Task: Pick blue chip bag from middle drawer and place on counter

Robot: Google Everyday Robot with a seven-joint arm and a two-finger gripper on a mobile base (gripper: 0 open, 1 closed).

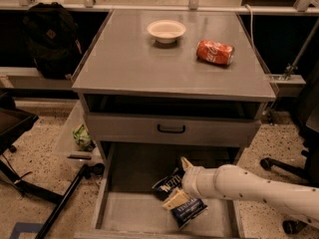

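Note:
Next, the gripper closes on the crumpled middle [177, 189] of the blue chip bag, so that both ends of the bag stick out past the fingers.
The blue chip bag [185, 209] lies crumpled on the floor of the open middle drawer [129, 214], right of its middle. My gripper [179, 182], on a white arm coming in from the right, is down in the drawer over the bag. It is open, with one cream fingertip [185, 163] pointing up behind the bag and the other [174, 201] resting on the bag's top. The counter [144, 66] is the grey cabinet top above.
A white bowl [166, 30] and a red soda can [215, 52] sit at the back of the counter. A closed drawer front with a black handle [171, 129] hangs above the open drawer. A green packet [82, 137], black stand legs [60, 208] and a backpack [50, 39] are left; a chair base [279, 166] is right.

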